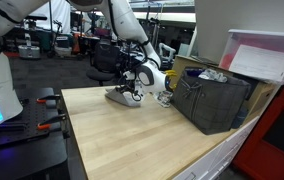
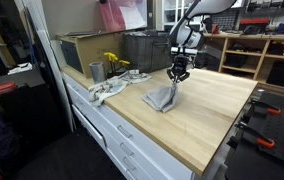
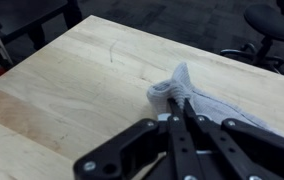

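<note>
I should let go of the bunched end, now pulled up into a peak, with my gripper over the part of the grey cloth (image 1: 135, 100) nearest the dark bin.
A grey cloth (image 3: 187, 92) lies on the wooden tabletop (image 3: 72, 80), with one end pulled up into a peak. My gripper (image 3: 178, 102) is shut on that bunched end, its black fingers (image 3: 170, 135) pressed together over the fabric. In both exterior views the cloth (image 2: 161, 97) (image 1: 122, 96) hangs from the gripper (image 2: 175, 77) (image 1: 134, 88) while its lower part rests on the table. The rest of the cloth spreads away to the right in the wrist view.
A dark bin (image 1: 213, 98) with crumpled items stands on the table by the wall. A metal cup (image 2: 97, 72), yellow flowers (image 2: 113, 62) and a white rag (image 2: 106, 89) sit near the table edge. Office chairs (image 3: 270, 22) stand beyond the table.
</note>
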`<state>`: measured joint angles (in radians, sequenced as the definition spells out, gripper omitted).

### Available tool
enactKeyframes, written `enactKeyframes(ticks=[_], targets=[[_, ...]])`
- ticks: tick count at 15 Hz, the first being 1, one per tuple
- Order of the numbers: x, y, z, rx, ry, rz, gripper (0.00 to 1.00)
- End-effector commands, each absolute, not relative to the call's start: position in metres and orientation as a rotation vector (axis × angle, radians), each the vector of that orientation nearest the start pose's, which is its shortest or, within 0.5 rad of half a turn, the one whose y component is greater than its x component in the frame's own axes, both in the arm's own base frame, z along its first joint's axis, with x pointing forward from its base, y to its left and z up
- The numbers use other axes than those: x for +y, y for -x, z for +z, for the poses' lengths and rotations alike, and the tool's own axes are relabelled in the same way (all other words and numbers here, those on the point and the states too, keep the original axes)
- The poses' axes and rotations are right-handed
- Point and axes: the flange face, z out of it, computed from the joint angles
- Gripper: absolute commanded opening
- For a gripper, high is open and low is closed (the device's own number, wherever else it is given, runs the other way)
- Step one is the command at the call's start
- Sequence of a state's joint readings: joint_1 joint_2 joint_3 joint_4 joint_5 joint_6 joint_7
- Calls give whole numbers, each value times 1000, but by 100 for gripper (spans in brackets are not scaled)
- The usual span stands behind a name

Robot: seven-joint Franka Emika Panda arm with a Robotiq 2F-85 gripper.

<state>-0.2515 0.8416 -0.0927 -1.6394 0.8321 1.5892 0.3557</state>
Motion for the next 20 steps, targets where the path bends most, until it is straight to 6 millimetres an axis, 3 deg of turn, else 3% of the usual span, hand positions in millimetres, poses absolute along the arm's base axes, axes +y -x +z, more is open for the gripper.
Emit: enactKeyframes(ticks=[1,4,7,14,20], targets=[[-156,-581,101,1325,1721,1049,1],[-175,-585,96,1402,1595,1031,1],[-178,-600,103,1449,1505,1016,1],[-144,-655,150,1494,1493,1026,1],[-134,-685,153,1596,1443,1070,1]])
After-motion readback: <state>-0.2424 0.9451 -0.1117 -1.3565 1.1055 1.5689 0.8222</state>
